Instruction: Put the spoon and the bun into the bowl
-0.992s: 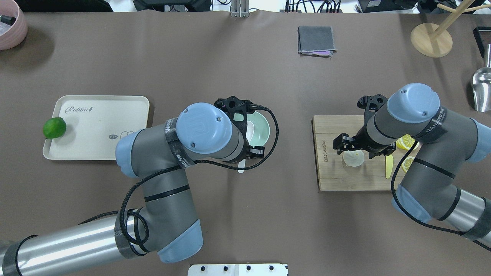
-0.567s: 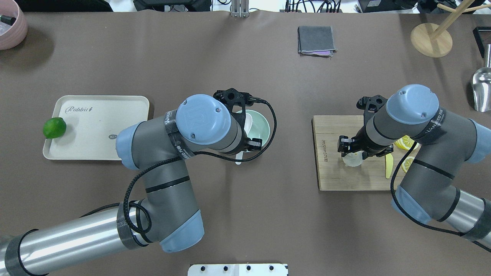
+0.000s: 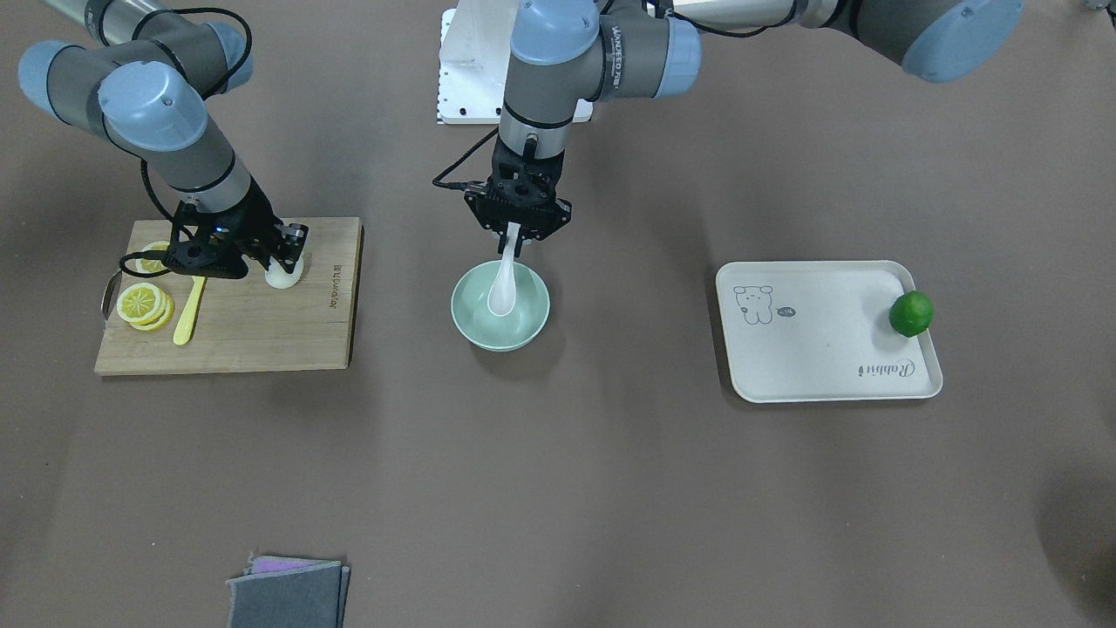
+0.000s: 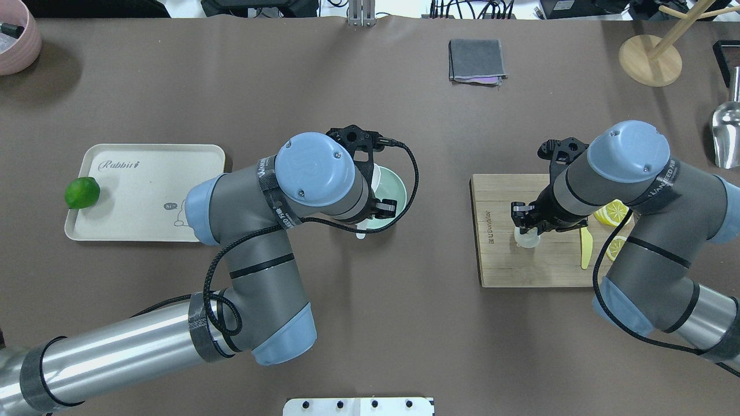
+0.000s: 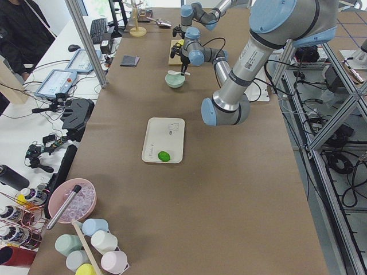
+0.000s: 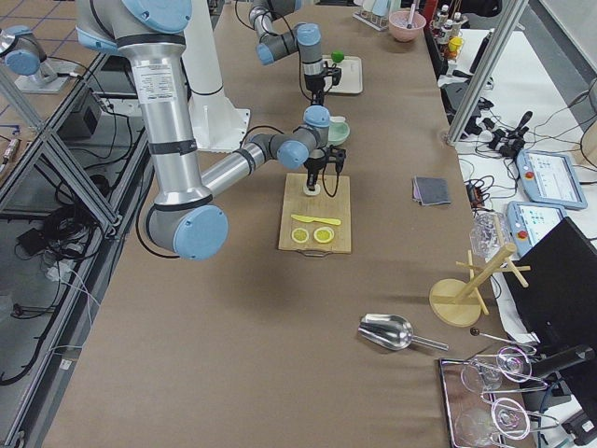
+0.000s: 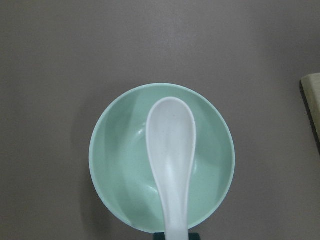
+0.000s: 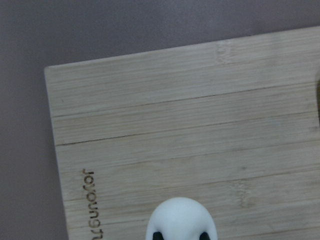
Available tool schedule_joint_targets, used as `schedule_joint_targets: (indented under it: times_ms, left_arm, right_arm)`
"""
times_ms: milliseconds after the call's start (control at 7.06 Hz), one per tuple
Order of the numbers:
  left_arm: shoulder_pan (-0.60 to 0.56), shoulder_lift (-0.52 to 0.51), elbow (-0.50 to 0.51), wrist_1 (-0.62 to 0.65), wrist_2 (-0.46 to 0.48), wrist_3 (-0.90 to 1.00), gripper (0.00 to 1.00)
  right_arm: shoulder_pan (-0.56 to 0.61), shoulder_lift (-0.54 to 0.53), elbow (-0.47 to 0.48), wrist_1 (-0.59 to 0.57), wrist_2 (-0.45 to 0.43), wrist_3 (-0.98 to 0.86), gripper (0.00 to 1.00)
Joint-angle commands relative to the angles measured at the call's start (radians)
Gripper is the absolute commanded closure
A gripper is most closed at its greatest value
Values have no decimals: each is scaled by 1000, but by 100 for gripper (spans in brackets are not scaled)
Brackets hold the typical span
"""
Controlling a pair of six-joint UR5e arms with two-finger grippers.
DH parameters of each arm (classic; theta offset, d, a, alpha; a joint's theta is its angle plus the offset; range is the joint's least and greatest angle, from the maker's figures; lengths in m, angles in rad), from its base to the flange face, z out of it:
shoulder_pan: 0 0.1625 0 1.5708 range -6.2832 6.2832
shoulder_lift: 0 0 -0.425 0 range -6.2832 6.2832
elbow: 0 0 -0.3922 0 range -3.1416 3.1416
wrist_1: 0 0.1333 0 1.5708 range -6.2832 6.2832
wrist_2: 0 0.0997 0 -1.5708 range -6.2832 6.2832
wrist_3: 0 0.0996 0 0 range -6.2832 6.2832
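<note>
My right gripper releases the white bun next in the mint-green bowl, on the scoop of the white spoon (image 3: 489,324).
My left gripper (image 3: 517,231) is shut on the handle of the white spoon (image 3: 504,283) and holds it tilted, with the scoop down inside the mint-green bowl (image 3: 462,316). The left wrist view shows the spoon (image 7: 171,150) lying across the bowl (image 7: 115,165). The white bun (image 3: 283,274) sits on the wooden cutting board (image 3: 261,336). My right gripper (image 3: 281,258) is down over it with its fingers closed on the bun's sides. The right wrist view shows the bun (image 8: 181,219) between the dark fingertips (image 8: 157,235). In the overhead view the bun (image 4: 525,239) peeks out under the right gripper (image 4: 527,225).
Lemon slices (image 3: 144,305) and a yellow plastic knife (image 3: 187,314) lie on the board to the right of the bun in the overhead view. A beige tray (image 3: 819,349) holds a green lime (image 3: 911,314). A grey cloth (image 3: 288,593), a wooden stand (image 4: 650,60) and a metal scoop (image 4: 727,133) lie at the table's edges.
My left arm has carried the spoon forward so that its scoop is over the bowl's middle. My right gripper's fingers have closed from wide apart onto the bun.
</note>
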Motion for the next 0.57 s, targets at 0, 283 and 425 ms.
schedule_joint_targets:
  times_ms: [0, 283, 425]
  left_arm:
    - [-11, -25, 34, -3, 1, -3, 100]
    - [-5, -25, 91, -97, 107, -45, 3]
    - [-5, -22, 132, -177, 137, -77, 2]
  right_arm:
    - [15, 0, 46, -1, 18, 6, 100]
    - [15, 34, 54, -10, 19, 12, 100]
    - [24, 43, 54, -12, 19, 12, 100]
